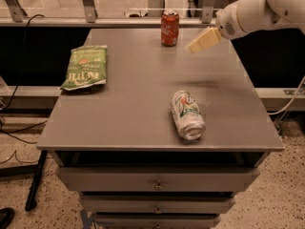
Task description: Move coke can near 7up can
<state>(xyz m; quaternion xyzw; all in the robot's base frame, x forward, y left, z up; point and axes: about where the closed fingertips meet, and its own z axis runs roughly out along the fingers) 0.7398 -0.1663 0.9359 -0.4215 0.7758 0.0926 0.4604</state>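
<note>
The red coke can [169,28] stands upright at the table's far edge. My gripper should close around its middle.
The red coke can [169,28] stands upright at the far edge of the grey table [133,104]. The silver-white 7up can [187,115] with green lettering lies on its side near the front right of the table. My gripper [202,41] is in the air above the back right of the table, to the right of the coke can and apart from it. It holds nothing. The white arm reaches in from the upper right.
A green chip bag [85,67] lies flat at the left side of the table. Drawers [157,182] sit below the table's front edge. A railing [95,20] runs behind the table. Cables lie on the floor at the left.
</note>
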